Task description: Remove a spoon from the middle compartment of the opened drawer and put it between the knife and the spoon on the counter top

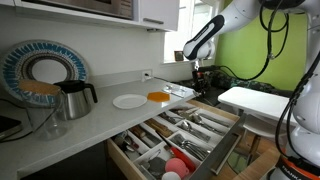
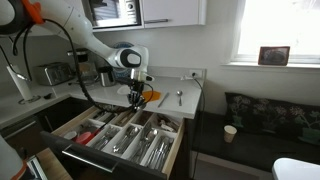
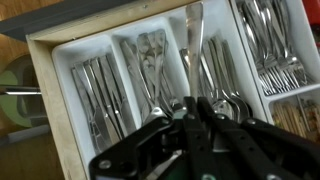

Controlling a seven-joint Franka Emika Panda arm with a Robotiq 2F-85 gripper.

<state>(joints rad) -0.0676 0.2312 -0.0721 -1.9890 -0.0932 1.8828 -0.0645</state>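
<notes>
Next, my gripper lets go of the silvery spoon on the counter top past the orange dish (image 1: 177,90), between the knife and other spoon.
The drawer (image 1: 228,140) (image 2: 170,158) stands open below the white counter top (image 1: 100,120) (image 2: 185,105). Its pale tray holds silvery cutlery in lengthwise sections. The middle compartment (image 3: 150,60) (image 2: 135,135) lies right under my gripper (image 3: 195,100) (image 1: 198,76) (image 2: 137,97). My gripper hangs a little above the tray and is shut on a spoon (image 3: 192,35), whose blurred handle crosses the dividers. A knife (image 2: 161,99) and a spoon (image 2: 178,97) lie side by side on the counter top just beyond the gripper.
A white plate (image 1: 129,101), an orange dish (image 1: 159,96), a kettle (image 1: 76,98) and a patterned plate (image 1: 40,68) are on the counter. Red and white round things (image 1: 178,165) fill the drawer's near section. A small white table (image 1: 255,100) stands beside the drawer.
</notes>
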